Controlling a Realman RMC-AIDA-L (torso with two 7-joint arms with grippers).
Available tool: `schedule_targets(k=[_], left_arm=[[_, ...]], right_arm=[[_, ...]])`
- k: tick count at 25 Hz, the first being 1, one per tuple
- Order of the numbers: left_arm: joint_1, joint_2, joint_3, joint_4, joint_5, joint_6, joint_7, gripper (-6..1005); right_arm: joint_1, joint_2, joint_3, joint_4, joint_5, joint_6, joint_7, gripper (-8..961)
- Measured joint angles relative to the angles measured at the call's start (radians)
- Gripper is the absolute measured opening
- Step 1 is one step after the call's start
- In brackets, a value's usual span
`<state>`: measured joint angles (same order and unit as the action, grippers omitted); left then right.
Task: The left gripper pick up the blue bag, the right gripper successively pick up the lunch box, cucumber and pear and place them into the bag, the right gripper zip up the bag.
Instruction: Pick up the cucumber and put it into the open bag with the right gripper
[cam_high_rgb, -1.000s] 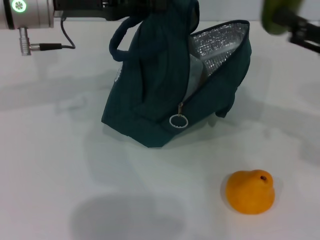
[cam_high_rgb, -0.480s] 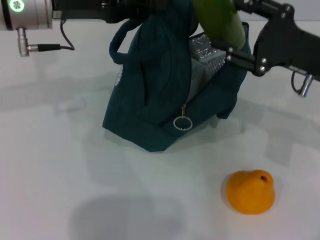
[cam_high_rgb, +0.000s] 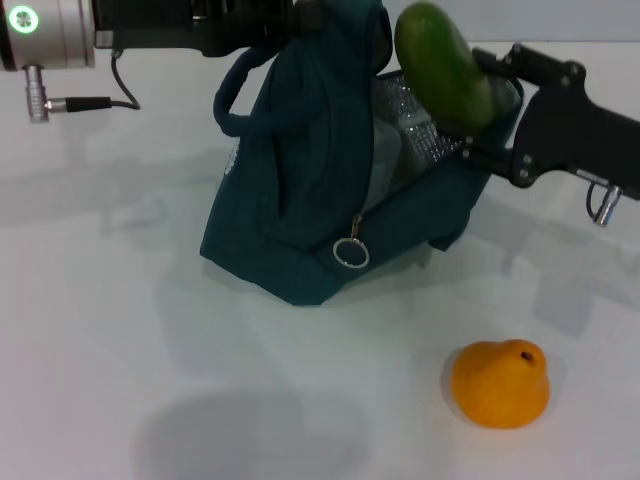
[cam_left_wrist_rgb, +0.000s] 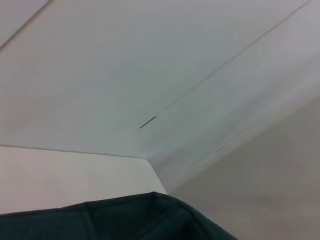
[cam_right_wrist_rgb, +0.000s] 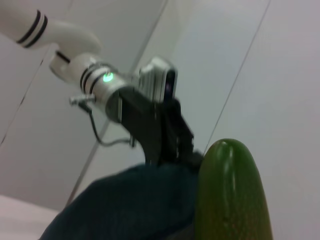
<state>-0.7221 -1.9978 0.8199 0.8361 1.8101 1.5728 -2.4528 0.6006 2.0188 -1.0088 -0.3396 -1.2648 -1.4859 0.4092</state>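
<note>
The robot's right gripper needs to release the cucumber inside the blue bag, low (cam_high_rgb: 410, 179) against the silver lining above the ring pull.
The blue bag (cam_high_rgb: 300, 170) stands open on the white table, its silver lining showing. My left gripper (cam_high_rgb: 300, 15) is shut on the bag's top and holds it up; the right wrist view shows it too (cam_right_wrist_rgb: 167, 135). My right gripper (cam_high_rgb: 487, 108) is shut on the green cucumber (cam_high_rgb: 445, 65), held tilted just over the bag's open mouth. The cucumber shows at the lower right of the right wrist view (cam_right_wrist_rgb: 232, 195), in front of the bag (cam_right_wrist_rgb: 130, 205). A pale grey shape (cam_high_rgb: 400, 145), perhaps the lunch box, lies inside the bag. The orange-coloured pear (cam_high_rgb: 500, 383) lies on the table in front.
The zipper's ring pull (cam_high_rgb: 351, 253) hangs at the front low end of the opening. A bag handle (cam_high_rgb: 232, 95) loops out on the left. The left wrist view shows only the bag's rim (cam_left_wrist_rgb: 125, 220) and a wall. My right arm (cam_high_rgb: 585, 125) reaches in from the right.
My right gripper has swung in from the far right with the cucumber and now holds it at the bag's mouth, slightly lower than half a second ago. The bag shifted a little.
</note>
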Motion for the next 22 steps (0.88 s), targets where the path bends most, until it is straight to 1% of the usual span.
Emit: schedule_targets(k=[2, 3, 5, 11, 14, 18, 22], left_arm=[[0.005, 0.001, -0.001, 0.0, -0.001, 0.006, 0.0, 127], [0.005, 0.001, -0.001, 0.0, -0.001, 0.006, 0.0, 127], [0.011, 0.001, -0.001, 0.0, -0.004, 0.011, 0.0, 127], [0.015, -0.003, 0.0, 0.0, -0.006, 0.033, 0.0, 128], [0.02, -0.006, 0.001, 0.0, -0.007, 0.038, 0.0, 128], [0.027, -0.01, 0.002, 0.0, -0.008, 0.051, 0.004, 129], [0.028, -0.015, 0.004, 0.0, -0.009, 0.059, 0.005, 129]], right_arm=[[-0.012, -0.005, -0.025, -0.027, -0.03, 0.04, 0.073, 633], [-0.012, -0.005, -0.026, -0.029, -0.032, 0.042, 0.076, 633], [-0.015, -0.007, -0.028, -0.053, -0.072, 0.064, 0.149, 633], [-0.023, -0.003, -0.034, -0.175, -0.22, 0.131, 0.422, 633], [-0.02, -0.004, -0.052, -0.235, -0.263, 0.136, 0.565, 632], [-0.035, -0.005, -0.074, -0.319, -0.27, 0.136, 0.711, 632], [-0.037, -0.014, -0.137, -0.426, -0.323, 0.138, 0.884, 632]])
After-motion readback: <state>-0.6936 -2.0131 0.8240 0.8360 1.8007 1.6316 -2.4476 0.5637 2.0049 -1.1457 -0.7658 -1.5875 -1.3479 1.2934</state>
